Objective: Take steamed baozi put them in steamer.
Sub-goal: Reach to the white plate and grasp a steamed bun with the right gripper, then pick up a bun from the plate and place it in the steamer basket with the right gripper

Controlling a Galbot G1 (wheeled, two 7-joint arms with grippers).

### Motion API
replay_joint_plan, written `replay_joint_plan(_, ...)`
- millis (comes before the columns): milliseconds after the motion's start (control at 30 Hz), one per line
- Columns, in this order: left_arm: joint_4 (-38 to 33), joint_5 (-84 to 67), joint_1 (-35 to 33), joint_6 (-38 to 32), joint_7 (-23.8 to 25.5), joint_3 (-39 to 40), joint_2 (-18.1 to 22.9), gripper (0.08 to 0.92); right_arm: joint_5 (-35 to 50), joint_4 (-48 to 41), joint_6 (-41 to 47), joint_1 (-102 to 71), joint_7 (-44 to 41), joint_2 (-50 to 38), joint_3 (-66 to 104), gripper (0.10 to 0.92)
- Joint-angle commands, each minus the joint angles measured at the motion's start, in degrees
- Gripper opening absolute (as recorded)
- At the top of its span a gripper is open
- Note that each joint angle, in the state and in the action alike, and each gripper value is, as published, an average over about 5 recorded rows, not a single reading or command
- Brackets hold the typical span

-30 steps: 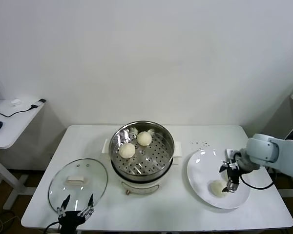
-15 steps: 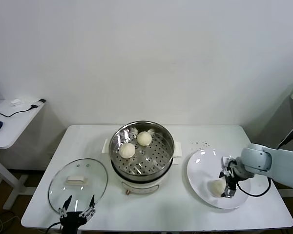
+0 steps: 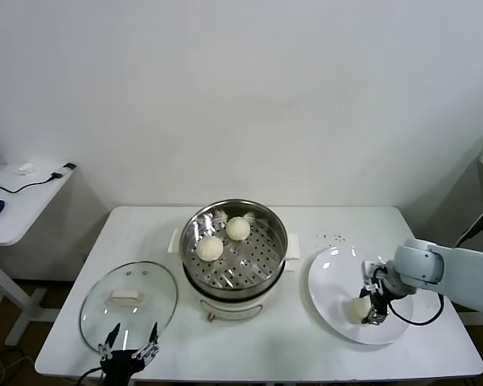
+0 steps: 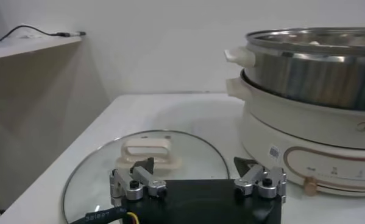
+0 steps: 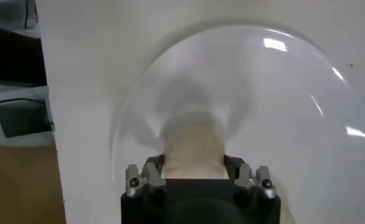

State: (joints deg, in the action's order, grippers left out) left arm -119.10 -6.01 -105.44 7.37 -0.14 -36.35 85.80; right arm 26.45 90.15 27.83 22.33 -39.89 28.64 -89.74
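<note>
The baozi, still on the white plate, will be released by my right gripper on the steamer tray's empty front part (image 3: 230, 276), closer to me than the two baozi there.
Two cream-white baozi (image 3: 210, 248) (image 3: 238, 228) lie on the perforated tray of the steel steamer (image 3: 274, 221) at the table's middle. A third baozi (image 3: 357, 308) lies on the white plate (image 3: 330, 277) to the right. My right gripper (image 3: 369, 310) is down on the plate, its fingers pressed against both sides of this baozi. In the right wrist view the bun (image 5: 193, 143) fills the gap of the gripper (image 5: 193, 164). My left gripper (image 3: 129, 352) is parked, open and empty, at the table's front left edge. A fourth baozi is partly in view on the plate, beside my right gripper.
The round glass lid (image 3: 129, 301) lies flat at the front left, just beyond the left gripper (image 4: 194, 167); the left wrist view shows the lid (image 4: 188, 146) and the steamer's side (image 4: 304, 67). A small side table (image 3: 16, 201) stands far left.
My right gripper has come down and slightly left onto the plate, from beside the baozi to around it. The left arm and the steamer have not moved.
</note>
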Motion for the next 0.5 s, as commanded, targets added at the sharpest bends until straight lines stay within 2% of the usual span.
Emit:
replay_joint_plan(33,-0.41,0.06,-0.03,0.17,-0.08,0.10,0.07,0.823,-4.76,-0.66,-5.71,8.92,-6.42,0.55,-2.75,0.656)
replay_joint_plan(267,-0.97,0.11,-0.03,0.27,-0.11,0.32,0.04,0.823,-2.90,-5.85,-17.82,31.22,-19.37,7.42,-7.08,0.653)
replay_joint_plan(400,-1.33,0.31,-0.25,0.19,-0.16,0.48,-0.02,0.823,-0.21,-8.81,-24.36,38.34,-24.15,13.30,-3.62,0.653)
replay_joint_plan(500,-1.64,0.49,-0.47,0.06,-0.25,0.55,0.01,0.823,1.23,-7.30,-31.28,41.01,-26.29,18.27,0.10,0.653)
